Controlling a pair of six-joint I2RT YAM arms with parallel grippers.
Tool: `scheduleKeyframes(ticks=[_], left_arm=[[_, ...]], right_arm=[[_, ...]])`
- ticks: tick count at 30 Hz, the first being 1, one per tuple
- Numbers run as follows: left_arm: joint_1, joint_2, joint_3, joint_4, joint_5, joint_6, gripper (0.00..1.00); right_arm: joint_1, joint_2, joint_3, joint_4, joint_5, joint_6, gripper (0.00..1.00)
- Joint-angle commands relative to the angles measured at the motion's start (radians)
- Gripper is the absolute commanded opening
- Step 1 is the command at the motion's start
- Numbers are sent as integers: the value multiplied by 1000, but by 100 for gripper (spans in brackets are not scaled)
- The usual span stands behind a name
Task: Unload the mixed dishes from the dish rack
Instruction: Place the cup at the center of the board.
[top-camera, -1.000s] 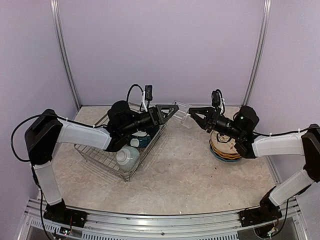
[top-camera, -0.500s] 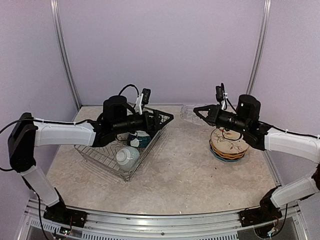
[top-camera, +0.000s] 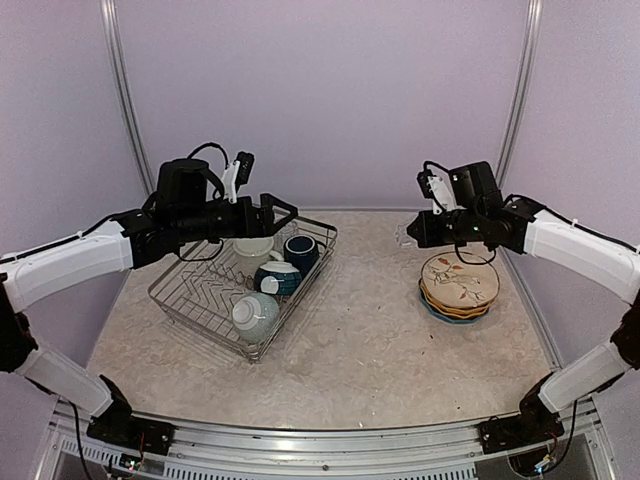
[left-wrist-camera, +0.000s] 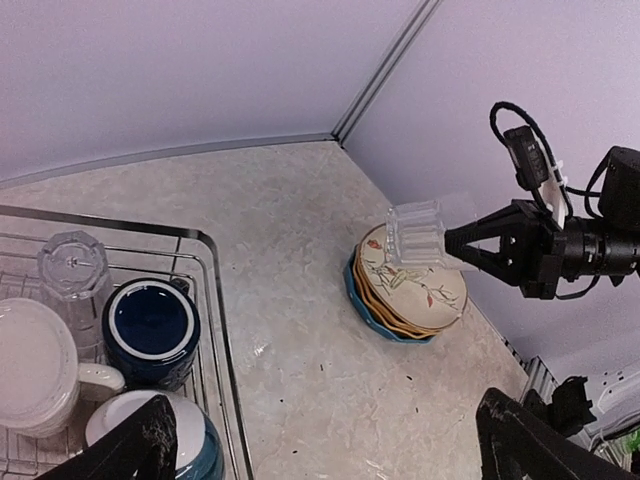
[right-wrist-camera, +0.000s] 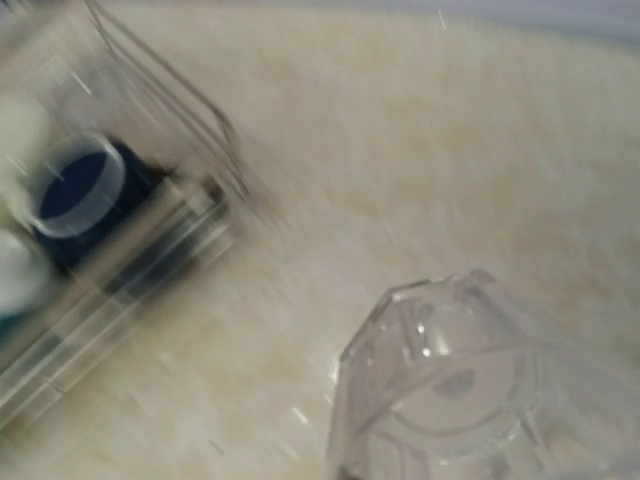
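Observation:
My right gripper is to stand the clear glass tumbler, still in the air above the plate stack, on the bare table (top-camera: 401, 286) next to the edge of the plate stack that faces the rack.
The dish rack (top-camera: 190, 300) stands at the left and holds a cream mug (top-camera: 252, 250), a navy mug (top-camera: 300, 250) and two teal bowls (top-camera: 278, 277) (top-camera: 255, 315). The left wrist view also shows a clear tumbler (left-wrist-camera: 72, 265) upside down in the rack, beside the navy mug (left-wrist-camera: 150, 325). My left gripper (top-camera: 280, 212) hangs open and empty above the rack's far side. My right gripper (top-camera: 412, 232) is shut on a second clear glass tumbler (left-wrist-camera: 415, 235) and holds it in the air just above the far left edge of the plate stack (top-camera: 460, 285). That tumbler (right-wrist-camera: 470, 390) shows in the lower right of the blurred right wrist view.
The plate stack has the cream leaf-patterned plate (left-wrist-camera: 412, 282) on top, with mustard and blue plates under it. Purple walls with metal posts close the back and sides. Bare beige table lies between the rack and the plates.
The tumbler has passed from my left gripper to my right. The left arm has pulled back left over the rack, open. The right arm has swung right with the tumbler to the plates.

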Motion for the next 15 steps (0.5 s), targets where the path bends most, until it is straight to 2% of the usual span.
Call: scheduleKeyframes(ticks=[1,4,8,15], left_arm=[[50,-46,11,-139,-130,-3,99],[94,-55,19,-184,-106,-22,99],[110,-76,31,-261,-150,-8,99],[153,-49,112,-424,-146,14,99]], right_arm=[[20,136,100,-188,94,-73,0],[44,287,222,-292,180,-77,0],[64,476,377,-392,193,-128,0],[65,655,537,-497,225,-169,0]])
